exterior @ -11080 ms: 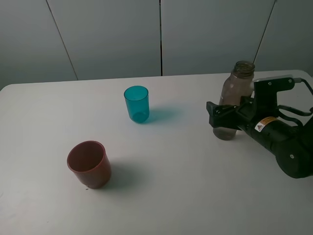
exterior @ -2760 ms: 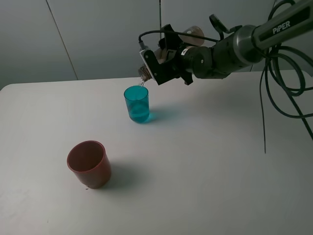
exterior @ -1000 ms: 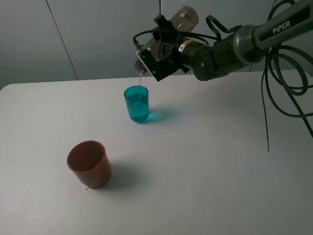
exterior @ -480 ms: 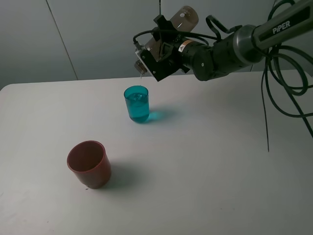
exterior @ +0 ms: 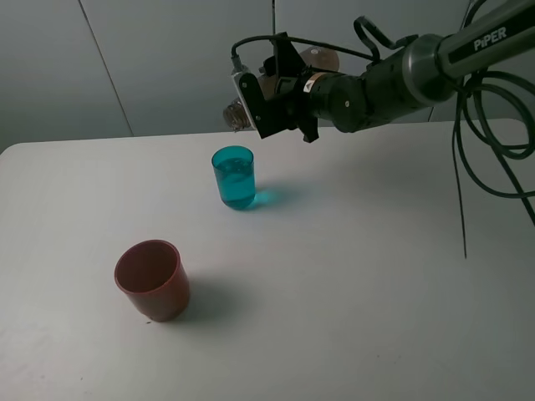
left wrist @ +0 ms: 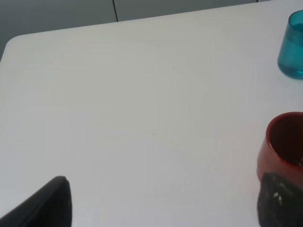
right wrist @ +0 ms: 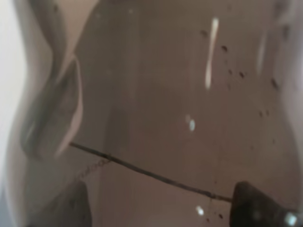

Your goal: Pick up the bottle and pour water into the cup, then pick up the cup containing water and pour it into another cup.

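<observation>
The robot's right gripper will release the bottle near the table's back edge (exterior: 332,174), between the teal cup and the cables. The bottle is now held above the teal cup.
My right gripper (exterior: 276,90) is shut on the smoky grey-brown bottle (exterior: 238,113) and holds it nearly level in the air, its neck pointing left, above and just behind the teal cup (exterior: 233,176). The teal cup stands upright and holds water. No stream falls from the bottle. The bottle's wall (right wrist: 165,109) fills the right wrist view between the fingertips (right wrist: 258,208). The red-brown cup (exterior: 152,280) stands upright at the front left. In the left wrist view my left gripper (left wrist: 163,208) is open and empty, with the red-brown cup (left wrist: 282,144) by one fingertip and the teal cup (left wrist: 292,45) farther off.
The white table (exterior: 351,284) carries only the two cups. A grey panelled wall (exterior: 167,58) stands behind it. Black cables (exterior: 485,125) hang from the right arm over the table's right side.
The bottle has tipped back from steeply neck-down to nearly level, its base coming down. The thin stream into the teal cup has stopped. The cups have not moved.
</observation>
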`<state>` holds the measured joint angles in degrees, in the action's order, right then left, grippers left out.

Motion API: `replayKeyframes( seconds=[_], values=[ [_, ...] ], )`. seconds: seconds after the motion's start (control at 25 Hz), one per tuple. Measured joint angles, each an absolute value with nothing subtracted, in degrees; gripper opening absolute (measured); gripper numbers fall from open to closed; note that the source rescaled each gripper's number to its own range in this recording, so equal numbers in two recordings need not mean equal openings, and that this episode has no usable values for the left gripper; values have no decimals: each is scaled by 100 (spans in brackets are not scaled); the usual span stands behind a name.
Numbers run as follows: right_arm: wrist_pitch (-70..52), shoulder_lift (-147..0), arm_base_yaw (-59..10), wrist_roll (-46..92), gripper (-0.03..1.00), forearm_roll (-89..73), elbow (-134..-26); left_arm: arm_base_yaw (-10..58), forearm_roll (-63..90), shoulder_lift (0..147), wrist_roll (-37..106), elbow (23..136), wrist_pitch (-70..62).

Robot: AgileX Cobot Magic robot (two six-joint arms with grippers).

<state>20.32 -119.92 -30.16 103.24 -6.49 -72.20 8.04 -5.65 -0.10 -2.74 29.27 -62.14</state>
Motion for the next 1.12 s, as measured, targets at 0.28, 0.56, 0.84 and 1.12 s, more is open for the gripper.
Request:
replayKeyframes(
  seconds=[0.28,0.56,0.84,1.12],
  values=[
    [492,-11545,-2869,7342,0,-597,-7220,804,-565,-10,-274,2927,-6214],
    [831,-11340,-2302,1684,0,188,-7220,804,-565,-10,-274,2927,-6214],
    [1630,-11454,-1819,-1115,0,908,-6872,804,-565,-10,-274,2927,-6214],
    [3433,-12046,-1821,-629,0,805,-6285,804,-565,-10,-274,2927,-6214]
  ],
)
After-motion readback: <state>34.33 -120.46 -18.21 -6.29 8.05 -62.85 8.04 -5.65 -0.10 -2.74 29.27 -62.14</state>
